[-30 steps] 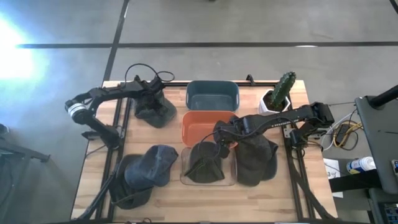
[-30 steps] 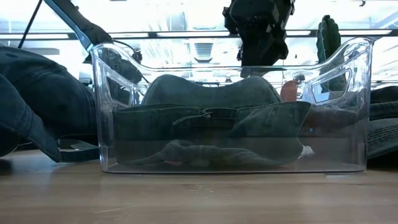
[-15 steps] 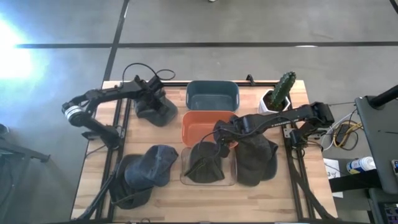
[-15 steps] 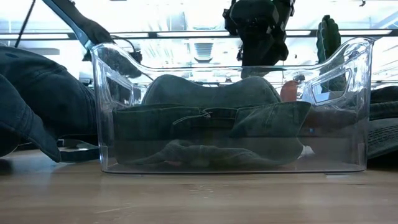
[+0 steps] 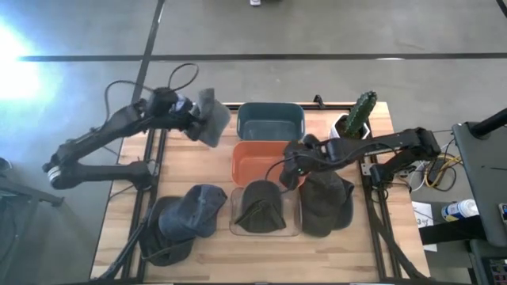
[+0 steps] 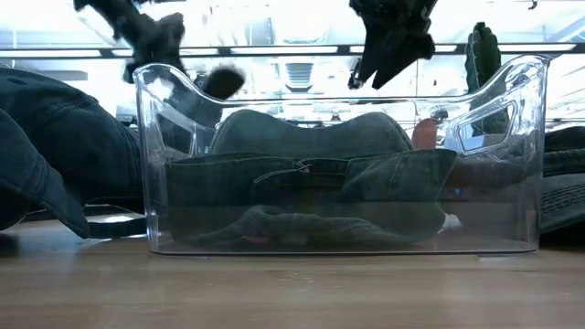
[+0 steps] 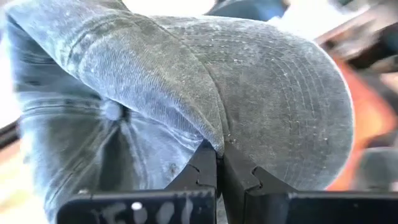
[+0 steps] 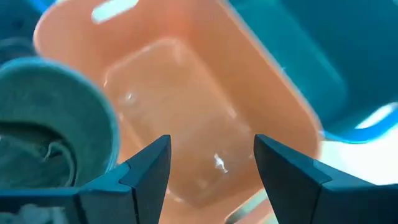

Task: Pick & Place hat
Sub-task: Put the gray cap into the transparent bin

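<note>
Next, I let go of the grey hat with my left gripper on top of the dark hat inside the clear bin (image 5: 262, 207). The grey hat hangs over the table now.
A grey washed hat (image 5: 212, 120) hangs in the air over the table's far left part, with my left gripper (image 5: 192, 117) shut on it; the left wrist view shows its stitched brim (image 7: 286, 93) and crown (image 7: 93, 124). My right gripper (image 5: 293, 162) hovers open over the orange bin's (image 5: 257, 162) right end, with nothing between its fingers (image 8: 211, 149). A dark hat (image 5: 261, 207) lies inside the clear bin (image 6: 338, 164). Another dark hat (image 5: 325, 202) lies flat on the table to its right. My left gripper pinches the hat between its two shut fingers where the brim meets the crown (image 7: 214, 140), on a ridge of cloth. The fingers slant down from the table's left side. The hat is lifted clear of the table and hangs around the fingertips.
A teal bin (image 5: 271, 120) stands at the far middle, and a cactus in a white pot (image 5: 356, 119) at the far right. A denim hat (image 5: 196, 210) and a dark hat (image 5: 162, 237) lie overlapping at the near left. Bare wood shows along the near edge.
My left gripper has shut on the grey hat, which lay on the table, and has risen with it toward the far edge; the hat is now lifted clear. My right gripper has shifted a little toward the table's right edge, still open.
</note>
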You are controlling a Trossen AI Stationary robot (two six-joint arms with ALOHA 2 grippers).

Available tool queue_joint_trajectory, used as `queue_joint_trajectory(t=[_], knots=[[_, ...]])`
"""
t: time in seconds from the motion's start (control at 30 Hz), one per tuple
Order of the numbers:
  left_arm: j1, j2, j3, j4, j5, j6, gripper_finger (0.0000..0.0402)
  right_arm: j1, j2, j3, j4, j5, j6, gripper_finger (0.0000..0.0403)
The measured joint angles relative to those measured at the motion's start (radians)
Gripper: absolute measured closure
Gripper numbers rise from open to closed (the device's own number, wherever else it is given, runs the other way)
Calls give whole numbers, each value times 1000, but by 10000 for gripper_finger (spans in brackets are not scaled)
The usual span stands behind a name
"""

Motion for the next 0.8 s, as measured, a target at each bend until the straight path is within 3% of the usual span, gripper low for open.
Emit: queue_joint_trajectory(t=[0.13, 0.33, 0.5, 0.67, 0.8], knots=[[-182, -84, -5, 107, -111, -25, 401, 0, -33, -8, -13, 113, 53, 177], [-542, -79, -8, 283, -504, 51, 401, -19, -68, -21, -44, 222, 203, 177], [-774, 34, -8, 360, -747, 74, 401, -56, -94, -22, -100, 189, 331, 177], [-908, 193, -3, 419, -1011, 49, 401, -86, -116, -22, -157, 172, 356, 177], [-965, 329, 69, 442, -1094, -31, 401, -107, -143, -22, -183, 170, 327, 177]])
